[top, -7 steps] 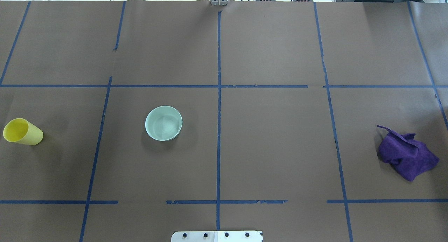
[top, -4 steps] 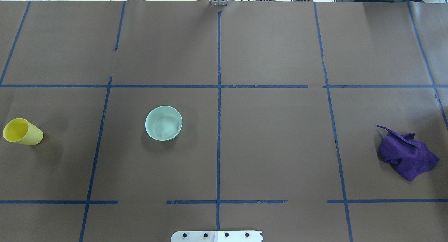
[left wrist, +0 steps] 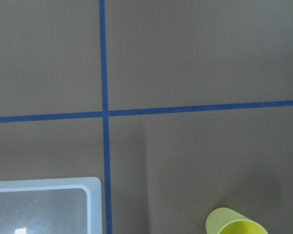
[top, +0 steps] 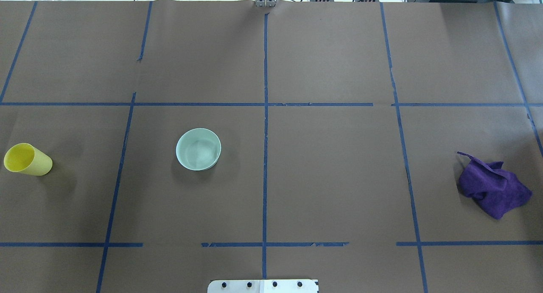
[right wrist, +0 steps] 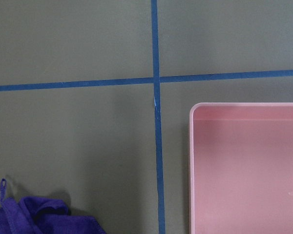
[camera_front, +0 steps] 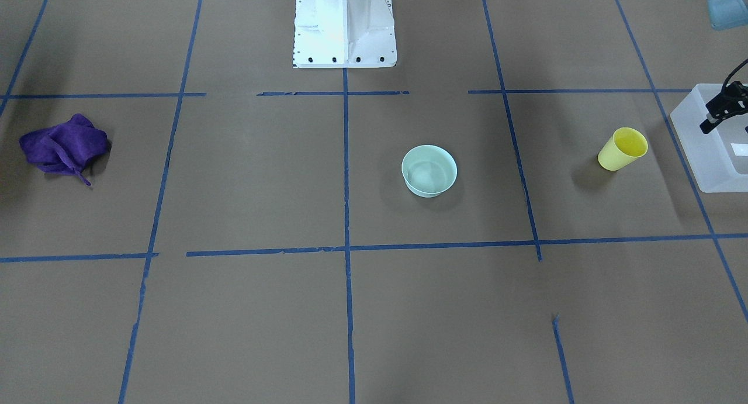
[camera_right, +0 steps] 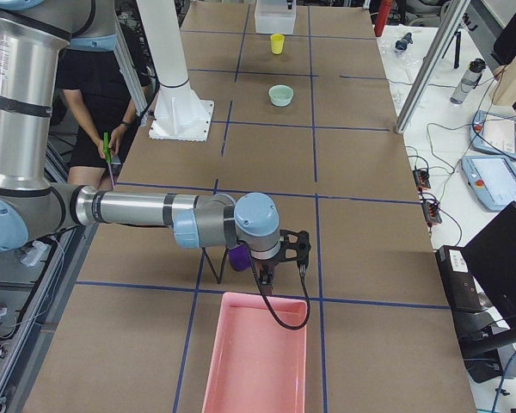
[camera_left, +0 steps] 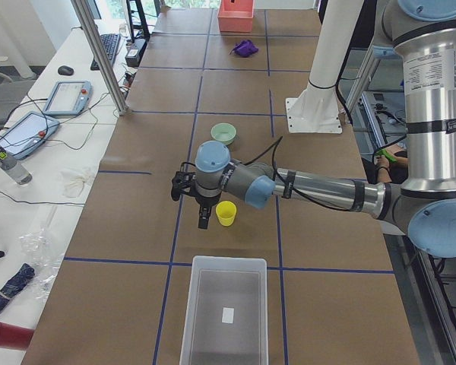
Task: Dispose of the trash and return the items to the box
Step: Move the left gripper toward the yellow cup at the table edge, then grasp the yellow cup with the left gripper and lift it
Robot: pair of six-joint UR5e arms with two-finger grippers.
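My left gripper needs to move to close on the rim of the yellow cup, gripping it on the side (camera_front: 646,144) (left wrist: 221,230) that faces the frosted white box.
The yellow cup (top: 27,159) stands upright at the table's left end, also in the front view (camera_front: 623,149) and the left wrist view (left wrist: 234,225). The frosted white box (camera_front: 701,141) lies beyond it at the table's end, also in the left side view (camera_left: 190,304) and the left wrist view (left wrist: 94,195). My left gripper (camera_left: 190,207) hovers above the table beside the cup, between it and the box; a black part of the gripper (camera_front: 710,123) shows at the front view's right edge. I cannot tell whether it is open. My right gripper (camera_right: 284,265) hovers by the purple cloth (camera_right: 239,258); I cannot tell its state.
A mint bowl (top: 198,149) stands left of centre. The crumpled purple cloth (top: 492,187) lies at the right end. A pink bin (camera_right: 258,361) lies past it, also in the right wrist view (right wrist: 249,165). The robot base (camera_front: 343,24) stands at the near edge.
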